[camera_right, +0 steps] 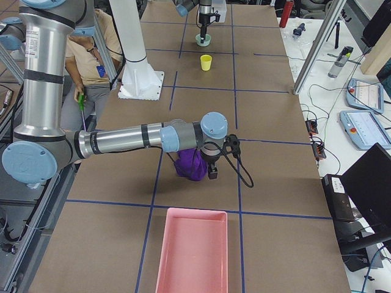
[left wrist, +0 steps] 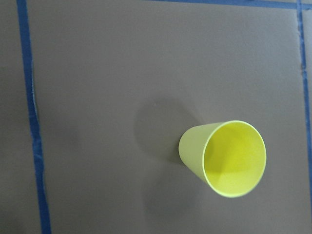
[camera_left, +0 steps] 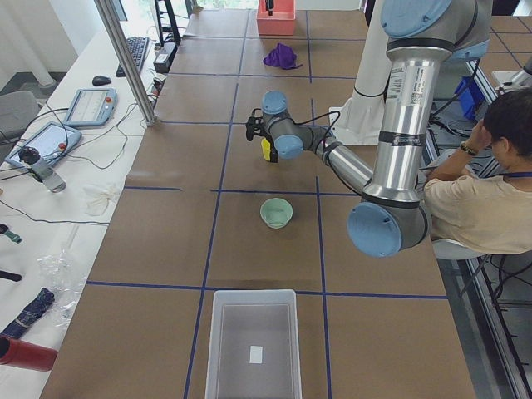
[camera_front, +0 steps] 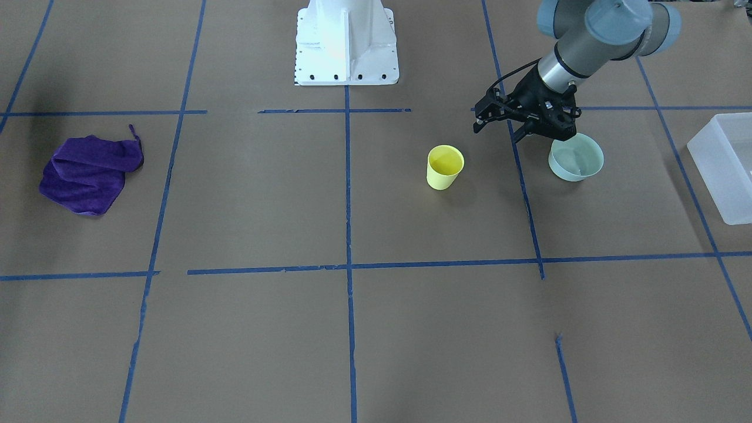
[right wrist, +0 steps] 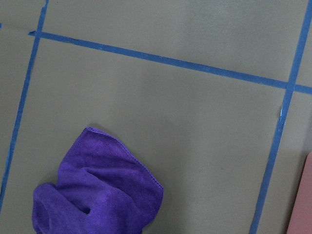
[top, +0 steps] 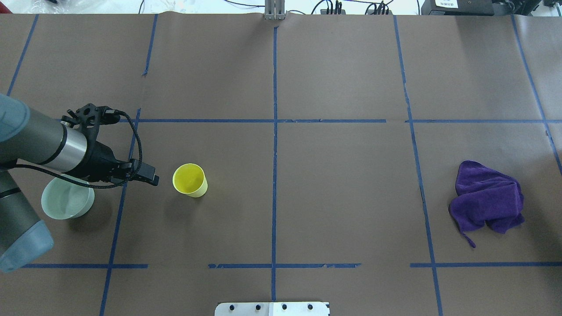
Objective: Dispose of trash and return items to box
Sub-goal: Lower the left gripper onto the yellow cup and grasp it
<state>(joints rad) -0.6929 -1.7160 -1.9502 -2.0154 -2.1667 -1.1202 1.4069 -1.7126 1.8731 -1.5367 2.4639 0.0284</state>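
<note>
Next, my left gripper grabs the yellow cup by the cup's rim (camera_front: 462, 165) (left wrist: 204, 160) on the side facing the mint-green bowl, one finger inside.
The yellow cup (camera_front: 445, 167) stands upright on the table, also in the overhead view (top: 189, 180) and the left wrist view (left wrist: 224, 158). The mint-green bowl (camera_front: 577, 157) stands upright under my left wrist (top: 66, 199). My left gripper (camera_front: 497, 130) hovers between bowl and cup, a little short of the cup, open and empty (top: 151, 179). The translucent box (camera_front: 725, 170) sits at the table's left end and looks empty (camera_left: 249, 341). My right gripper (camera_right: 212, 175) hangs over the purple cloth; I cannot tell whether it is open or shut.
A crumpled purple cloth (top: 487, 202) lies on the right side of the table (right wrist: 97, 190). A pink tray (camera_right: 192, 250) sits at the table's right end. The robot's white base (camera_front: 346, 41) stands at the table's edge. Blue tape lines cross the brown surface.
</note>
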